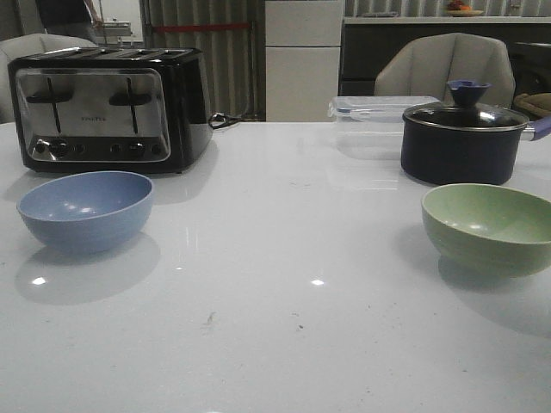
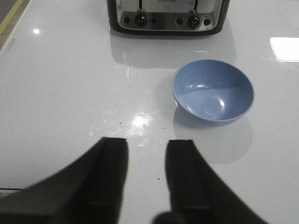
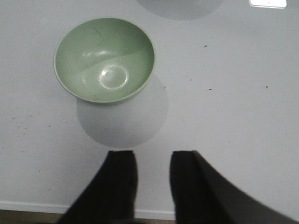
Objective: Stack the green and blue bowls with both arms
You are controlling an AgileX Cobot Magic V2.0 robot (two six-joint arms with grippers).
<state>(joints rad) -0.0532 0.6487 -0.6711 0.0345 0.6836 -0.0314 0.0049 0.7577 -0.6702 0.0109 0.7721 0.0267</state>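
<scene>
Next, I move my right gripper to the green bowl and grab its outer rim [image 1: 547, 204] [image 3: 155, 58], on the side farthest from the blue bowl.
The dusty blue bowl [image 1: 85, 209] stands upright and empty on the white table at the left, in front of the toaster. It also shows in the left wrist view [image 2: 213, 90]. The pale green bowl [image 1: 488, 227] stands upright and empty at the right, in front of the dark pot. It also shows in the right wrist view [image 3: 104, 59]. My left gripper [image 2: 145, 144] is open and empty above the table, short of the blue bowl. My right gripper [image 3: 153, 156] is open and empty near the table's front edge, short of the green bowl. Neither arm shows in the front view.
A black and silver toaster [image 1: 108, 107] stands at the back left. A dark lidded pot [image 1: 462, 138] with a blue knob stands at the back right, a clear plastic lidded box [image 1: 372, 116] beside it. Chairs and a cabinet stand beyond the table.
</scene>
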